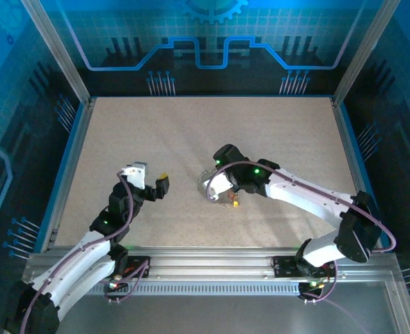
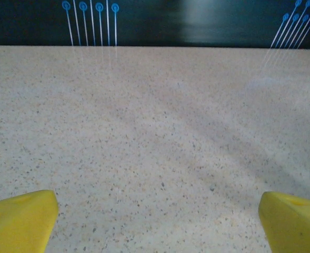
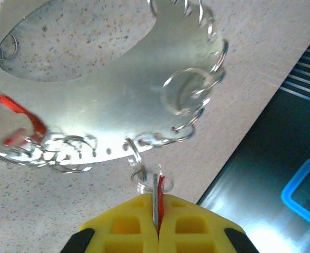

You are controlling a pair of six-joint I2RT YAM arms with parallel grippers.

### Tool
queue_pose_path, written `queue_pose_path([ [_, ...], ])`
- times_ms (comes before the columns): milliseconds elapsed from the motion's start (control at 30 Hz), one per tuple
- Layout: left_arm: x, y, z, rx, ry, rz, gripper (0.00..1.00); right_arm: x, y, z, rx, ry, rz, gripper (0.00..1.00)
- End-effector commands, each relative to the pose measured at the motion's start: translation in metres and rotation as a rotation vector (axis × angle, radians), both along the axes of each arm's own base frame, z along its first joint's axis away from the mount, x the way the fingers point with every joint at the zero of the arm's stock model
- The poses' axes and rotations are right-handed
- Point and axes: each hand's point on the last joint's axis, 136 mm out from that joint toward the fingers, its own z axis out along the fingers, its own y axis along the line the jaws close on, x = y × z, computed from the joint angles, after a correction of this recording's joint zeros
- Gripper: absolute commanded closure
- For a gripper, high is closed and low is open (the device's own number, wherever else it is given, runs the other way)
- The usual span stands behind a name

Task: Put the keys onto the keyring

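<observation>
Next, the right gripper releases the small key, now held edge-on by the keyring, on the beige tabletop [image 1: 253, 171] beside the keyring, under the arm holding it.
My right gripper [image 3: 157, 205] is shut on a small key [image 3: 156, 185], a thin silver blade with red plastic beside it, held edge-on between the yellow fingertips. Just beyond it lies the keyring [image 3: 118, 100], a flat silvery loop with small wire rings hanging from its rim; one small ring [image 3: 135, 158] hangs beside the held key. A red-tagged key [image 3: 15, 124] sits at the loop's left side. From above, the right gripper [image 1: 216, 189] is over the keyring [image 1: 206, 185], with small yellow and red keys [image 1: 234, 202] beside it. My left gripper [image 2: 160, 224] [image 1: 160, 185] stands open over bare table.
The speckled beige tabletop [image 1: 191, 132] stretches to a dark blue-lit back wall [image 1: 205, 49]. A metal rail [image 1: 211, 268] runs along the near edge by the arm bases. The table's right edge [image 3: 260, 132] is far from the held key.
</observation>
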Motion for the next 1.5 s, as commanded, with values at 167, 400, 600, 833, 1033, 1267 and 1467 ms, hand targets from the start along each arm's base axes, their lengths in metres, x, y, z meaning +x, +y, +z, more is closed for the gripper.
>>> queue_pose_path([
  [167, 0.012, -0.004, 0.019, 0.060, -0.033, -0.021, 0.01, 0.022, -0.011, -0.026, 0.018, 0.048, -0.102, 1.00],
  [400, 0.018, -0.006, 0.010, 0.153, -0.014, -0.050, 0.01, 0.045, -0.029, -0.049, 0.041, 0.092, -0.245, 1.00],
  [600, 0.020, 0.002, 0.006, 0.181, -0.020, -0.010, 0.01, 0.059, -0.049, -0.074, 0.014, 0.142, -0.323, 1.00],
  [833, 0.020, 0.011, -0.003, 0.208, 0.023, 0.038, 0.01, 0.063, -0.070, -0.101, -0.013, 0.247, -0.428, 0.98],
  [1033, 0.022, 0.019, -0.011, 0.218, 0.057, 0.079, 0.01, 0.063, -0.104, -0.120, -0.037, 0.316, -0.550, 0.96],
  [1267, 0.024, 0.020, -0.015, 0.222, 0.057, 0.088, 0.01, 0.057, -0.115, -0.120, 0.011, 0.377, -0.616, 0.87],
  [1467, 0.022, 0.024, -0.014, 0.215, 0.045, 0.113, 0.01, 0.059, -0.130, -0.105, 0.041, 0.343, -0.695, 0.81],
])
